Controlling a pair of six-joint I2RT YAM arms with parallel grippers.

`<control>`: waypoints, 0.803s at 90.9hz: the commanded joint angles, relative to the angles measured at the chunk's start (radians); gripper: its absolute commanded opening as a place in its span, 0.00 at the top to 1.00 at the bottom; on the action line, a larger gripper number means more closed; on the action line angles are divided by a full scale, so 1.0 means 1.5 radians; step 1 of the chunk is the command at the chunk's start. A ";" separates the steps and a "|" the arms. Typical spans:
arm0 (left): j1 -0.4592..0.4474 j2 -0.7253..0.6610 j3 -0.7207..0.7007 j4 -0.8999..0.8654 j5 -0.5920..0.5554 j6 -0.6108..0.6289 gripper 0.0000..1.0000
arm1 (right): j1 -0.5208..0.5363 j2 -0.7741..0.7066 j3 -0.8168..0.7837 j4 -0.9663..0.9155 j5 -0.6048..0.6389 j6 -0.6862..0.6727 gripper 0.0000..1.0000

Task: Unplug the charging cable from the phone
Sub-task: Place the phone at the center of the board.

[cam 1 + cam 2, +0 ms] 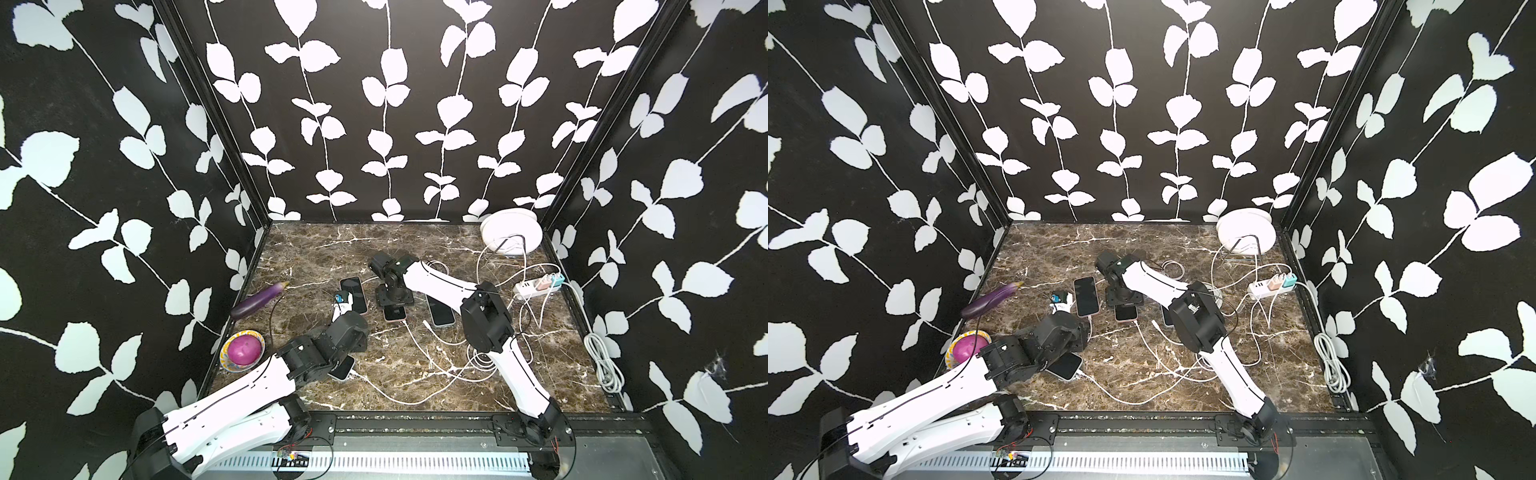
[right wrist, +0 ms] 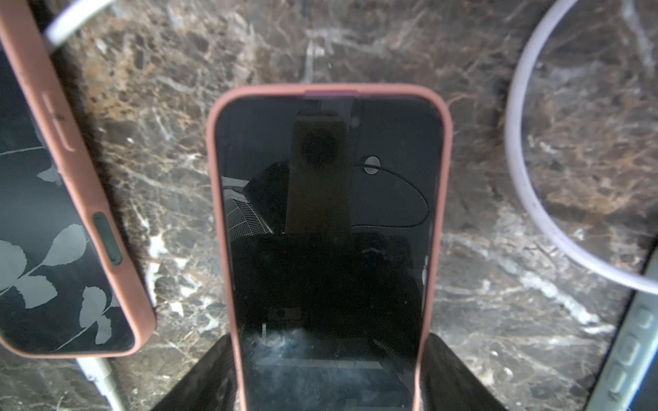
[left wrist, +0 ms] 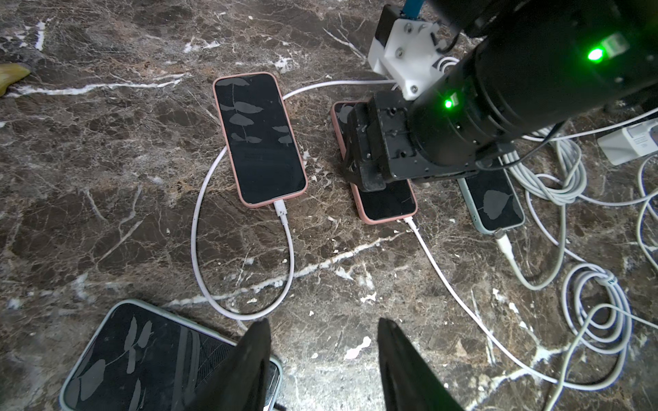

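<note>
My right gripper is to set the middle pink-cased phone down on the marble (image 1: pixel 399 306) (image 2: pixel 392 308) between its pink-cased and pale blue-cased neighbours.
Several phones lie face up on the marble, each with a white cable at its near end. My right gripper (image 2: pixel 327 340) is shut on the middle pink-cased phone (image 2: pixel 327 213), one finger on each long side; both top views show it (image 1: pixel 394 313) (image 1: pixel 1126 312). Its charging cable (image 3: pixel 410 222) lies unplugged by a corner of the phone's near end. My left gripper (image 3: pixel 324 322) is open and holds nothing. It hovers in front of the phones, one finger over a corner of a green-cased phone (image 3: pixel 142 356). In both top views its fingers are hidden under its wrist.
Another pink-cased phone (image 3: pixel 260 138) and a pale blue-cased one (image 3: pixel 495 206) flank the gripped phone. Loose cable coils (image 3: pixel 598 306) lie to the right, leading to a power strip (image 1: pixel 538 286). An eggplant (image 1: pixel 259 299) and a bowl (image 1: pixel 243 350) sit by the left wall.
</note>
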 commanded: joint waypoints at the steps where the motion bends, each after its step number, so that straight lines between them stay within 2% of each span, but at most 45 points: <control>1: 0.004 -0.006 0.009 -0.007 0.001 -0.004 0.49 | 0.005 0.011 -0.002 0.004 0.007 0.012 1.00; 12: 0.004 -0.004 0.009 -0.008 -0.003 -0.002 0.49 | 0.008 -0.010 -0.043 0.009 -0.003 0.010 1.00; 42: 0.007 0.011 0.000 0.011 0.002 -0.003 0.49 | 0.024 -0.130 -0.264 0.091 -0.018 0.036 1.00; 49: 0.008 0.015 0.000 0.020 0.005 0.003 0.49 | 0.023 -0.141 -0.256 0.078 -0.008 0.031 1.00; 73: 0.011 0.030 0.036 -0.002 -0.010 0.013 0.50 | 0.024 -0.114 -0.103 0.053 -0.025 -0.013 1.00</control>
